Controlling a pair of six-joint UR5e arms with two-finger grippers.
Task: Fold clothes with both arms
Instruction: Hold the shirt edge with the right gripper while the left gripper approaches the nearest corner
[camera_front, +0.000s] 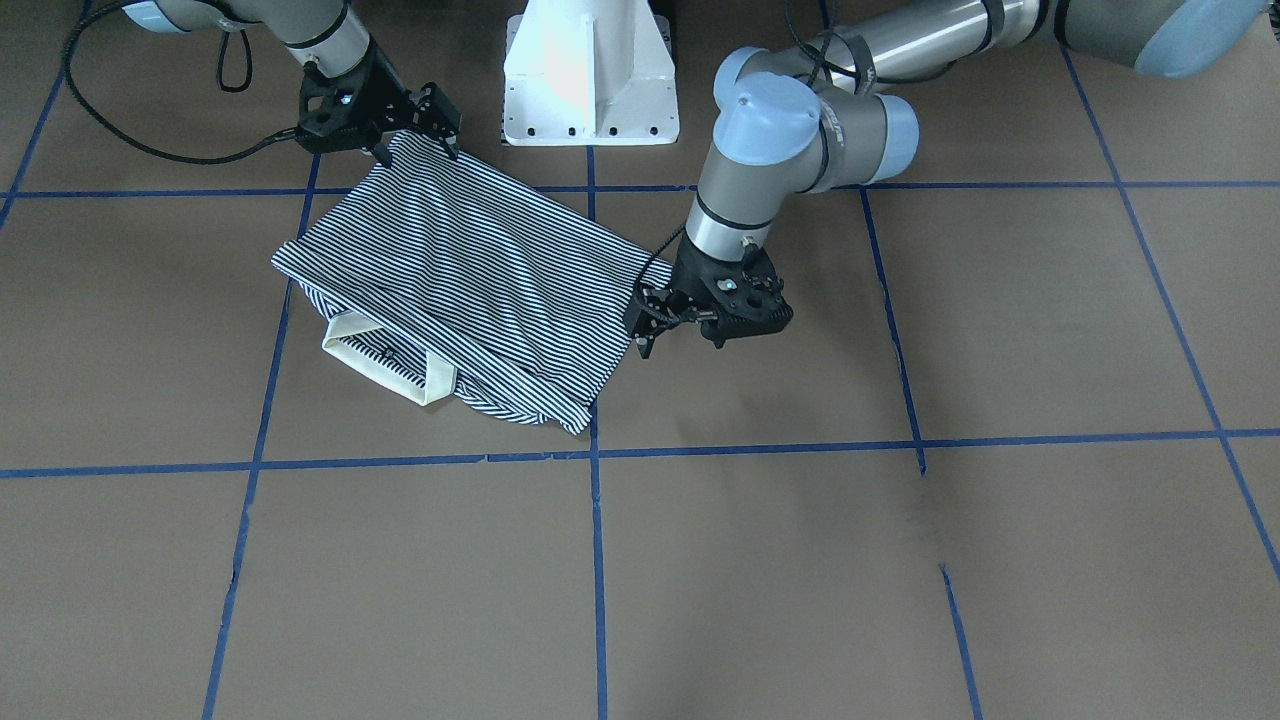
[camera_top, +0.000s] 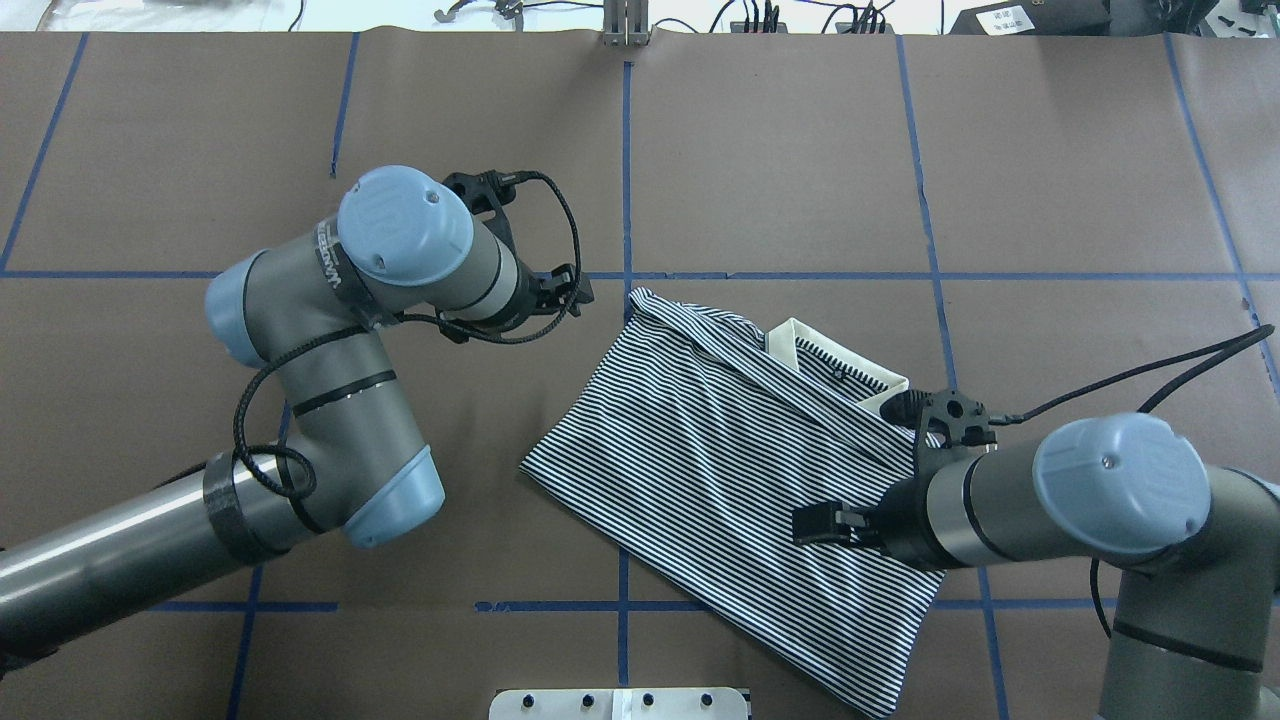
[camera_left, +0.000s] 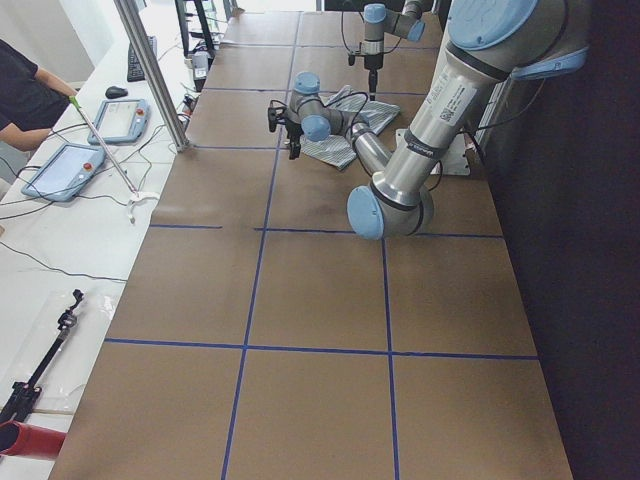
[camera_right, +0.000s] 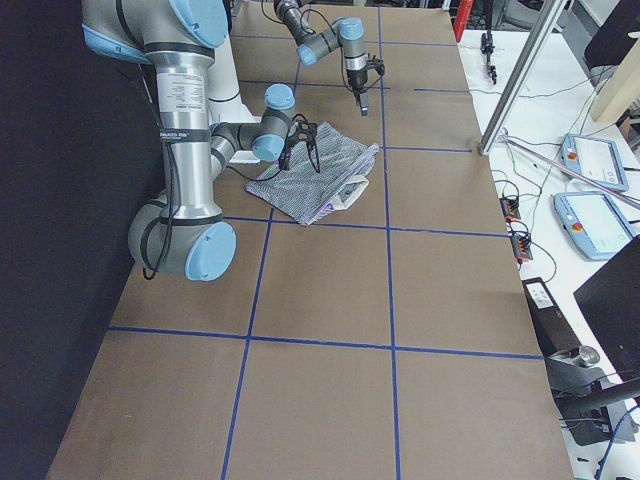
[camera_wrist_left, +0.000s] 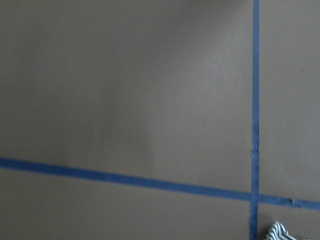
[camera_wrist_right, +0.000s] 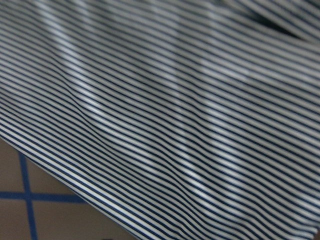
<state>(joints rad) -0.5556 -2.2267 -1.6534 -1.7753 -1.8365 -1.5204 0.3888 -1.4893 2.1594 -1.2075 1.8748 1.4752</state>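
The striped polo shirt's edge nearest the robot ends at a corner. My left gripper needs to close on the corner (camera_front: 665, 269) of the shirt there, away from my right gripper.
The striped polo shirt (camera_front: 470, 270) lies folded on the brown table, its white collar (camera_front: 385, 365) toward the far side; it also shows in the overhead view (camera_top: 720, 470). My right gripper (camera_front: 420, 145) hovers over the shirt's edge nearest the robot, fingers spread, holding nothing; its wrist view is filled with stripes (camera_wrist_right: 160, 120). My left gripper (camera_front: 642, 328) is just off the shirt's side corner, open and empty; its wrist view shows bare table and a tip of the shirt (camera_wrist_left: 280, 232).
The white pedestal base (camera_front: 590, 80) stands at the robot's edge behind the shirt. Blue tape lines (camera_front: 597, 560) grid the brown table. A metal post (camera_left: 150, 70) and tablets (camera_left: 60, 170) sit on the operators' side bench.
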